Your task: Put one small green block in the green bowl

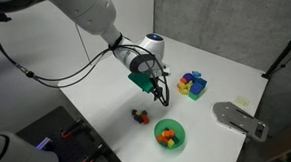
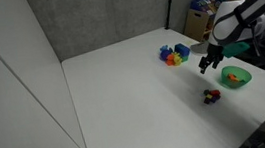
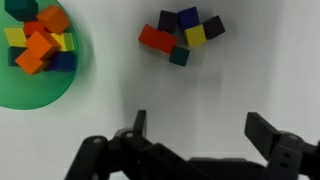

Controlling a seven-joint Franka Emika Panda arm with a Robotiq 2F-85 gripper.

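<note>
Next, I close my gripper on the opposite sides (image 1: 142,113) (image 3: 179,56) of the small green block, at the near edge of the cluster next to the red and yellow cubes.
The green bowl (image 3: 25,95) is at the wrist view's upper left and holds several orange, yellow and blue cubes. It also shows in both exterior views (image 1: 180,143) (image 2: 245,79). A cluster of tiny cubes (image 3: 182,33) lies beside it: red, dark blue, yellow and one dark green, the small green block (image 3: 179,56), at the cluster's near edge. The cluster shows in both exterior views (image 1: 139,116) (image 2: 211,95). My gripper (image 3: 200,130) is open and empty. It hangs above the table (image 1: 158,87) (image 2: 209,64), apart from the cluster and the bowl.
A pile of larger blue, yellow, green and purple blocks (image 1: 193,85) (image 2: 175,54) lies farther back on the white table (image 1: 97,104). A grey flat object (image 1: 238,119) lies near the table's edge. Boxes (image 2: 206,15) stand behind the table.
</note>
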